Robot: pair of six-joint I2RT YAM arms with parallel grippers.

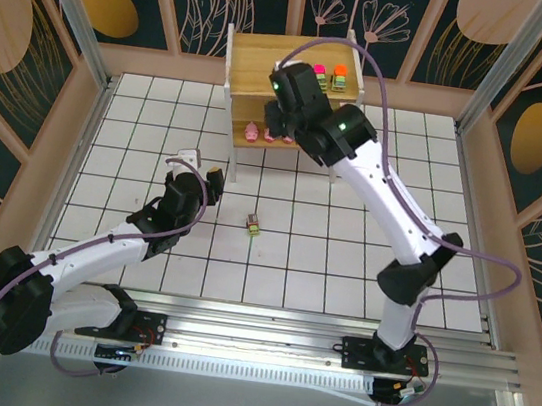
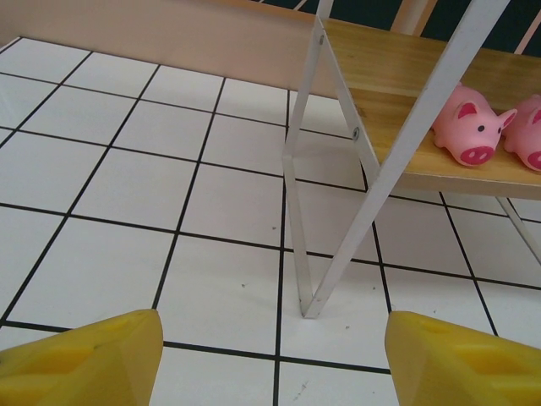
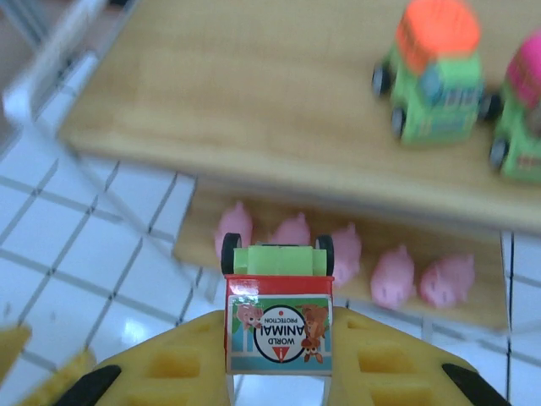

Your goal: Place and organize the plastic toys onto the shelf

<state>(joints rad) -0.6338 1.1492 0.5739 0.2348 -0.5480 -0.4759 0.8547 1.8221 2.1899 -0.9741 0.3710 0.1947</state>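
My right gripper should set the green vehicle down on the tiled floor (image 1: 275, 227) close beside the other small vehicle.
The shelf (image 1: 256, 60) stands at the back of the tiled floor. On its top board (image 3: 237, 93) sit two toy vehicles, one with an orange top (image 3: 433, 72) and one with a pink top (image 3: 524, 110). Several pink pigs (image 3: 393, 275) line the lower board, two of them close in the left wrist view (image 2: 469, 127). My right gripper (image 3: 279, 342) hovers above the shelf's front left, shut on a green vehicle with a red-edged sticker (image 3: 279, 313). Another small vehicle (image 1: 254, 225) lies on the floor. My left gripper (image 2: 275, 372) is open and holds nothing, low near the shelf's left front leg (image 2: 308, 254).
The shelf's slanted white legs (image 1: 233, 162) stand just beyond the left gripper (image 1: 201, 165). The right arm (image 1: 383, 199) stretches across the middle right of the floor. Low beige walls (image 1: 94, 97) border the tiled area.
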